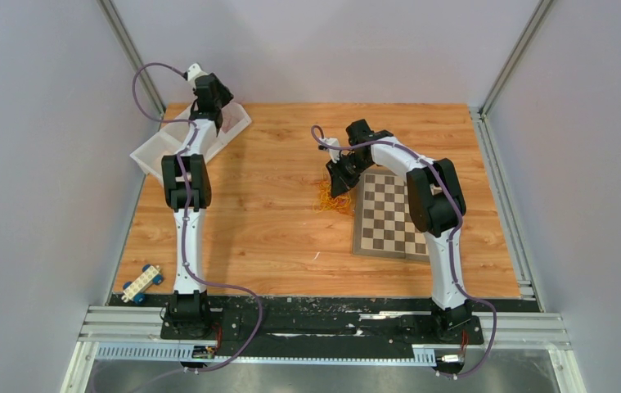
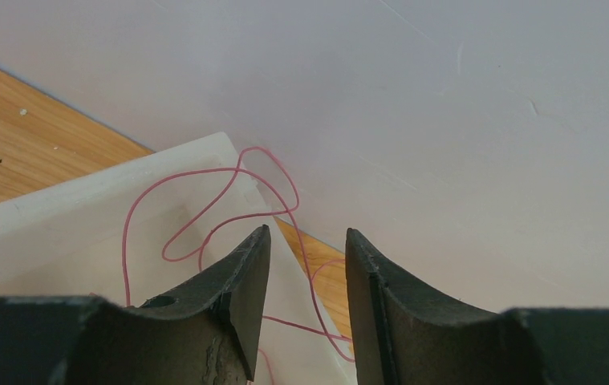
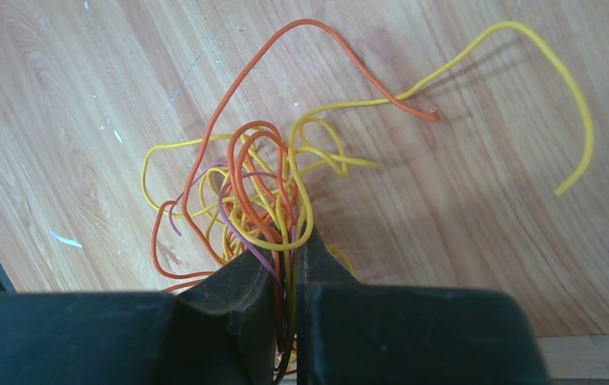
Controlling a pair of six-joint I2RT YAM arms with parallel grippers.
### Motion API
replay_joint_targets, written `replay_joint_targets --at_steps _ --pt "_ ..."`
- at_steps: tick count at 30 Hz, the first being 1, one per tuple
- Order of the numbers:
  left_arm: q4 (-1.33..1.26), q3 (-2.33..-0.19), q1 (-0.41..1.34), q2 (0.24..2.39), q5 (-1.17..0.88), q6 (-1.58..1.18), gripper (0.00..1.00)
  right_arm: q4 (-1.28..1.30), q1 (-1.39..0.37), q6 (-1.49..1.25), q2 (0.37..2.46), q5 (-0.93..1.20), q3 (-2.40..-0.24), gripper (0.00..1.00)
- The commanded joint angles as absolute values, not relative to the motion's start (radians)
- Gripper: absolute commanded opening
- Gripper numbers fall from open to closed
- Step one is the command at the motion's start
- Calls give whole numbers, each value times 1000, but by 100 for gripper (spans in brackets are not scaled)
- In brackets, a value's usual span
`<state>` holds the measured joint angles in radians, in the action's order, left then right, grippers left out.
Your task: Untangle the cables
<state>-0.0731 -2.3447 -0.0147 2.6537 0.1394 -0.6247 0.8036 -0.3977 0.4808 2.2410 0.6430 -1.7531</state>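
Note:
The red cable is draped over the far edge of the white bin, so my left gripper needs to pinch the part of the red cable (image 2: 307, 263) there and bring it inside before untangling more.
A tangled bunch of thin yellow, orange and purple cables (image 1: 329, 199) lies on the wooden table just left of the chessboard. In the right wrist view the bunch (image 3: 261, 184) spreads out ahead of my fingers. My right gripper (image 1: 341, 182) (image 3: 291, 245) is shut on several strands of it. My left gripper (image 1: 223, 115) (image 2: 307, 237) is open over the far corner of a white bin (image 2: 60, 216). Several thin red cables (image 2: 205, 188) lie looped in that bin, and part of one runs across the gap between my fingers without being held.
A chessboard (image 1: 389, 213) lies right of the bunch. The white bin (image 1: 164, 143) stands at the table's far left corner, by the wall. A small white and blue toy car (image 1: 142, 283) sits at the near left edge.

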Motion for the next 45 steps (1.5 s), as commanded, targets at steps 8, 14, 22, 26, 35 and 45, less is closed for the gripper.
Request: replay_joint_targets --at_steps 8,14,22,26,35,45 --pt "23 -2373 -18 2654 116 -735 46 788 -395 497 2235 621 -1789 10" --pt "57 -2366 -18 2649 83 -746 48 787 -395 498 2239 611 -1790 10" --pt "68 -2339 -21 2631 108 -754 31 788 -395 500 2243 611 -1793 10" --pt "58 -2345 -21 2631 128 -741 22 788 -395 497 2243 612 -1794 10" --pt "8 -2329 -25 2597 116 -741 4 788 -395 496 2244 626 -1795 10" --pt "-64 -2281 -26 2547 86 -757 27 788 -394 494 2240 636 -1794 11"
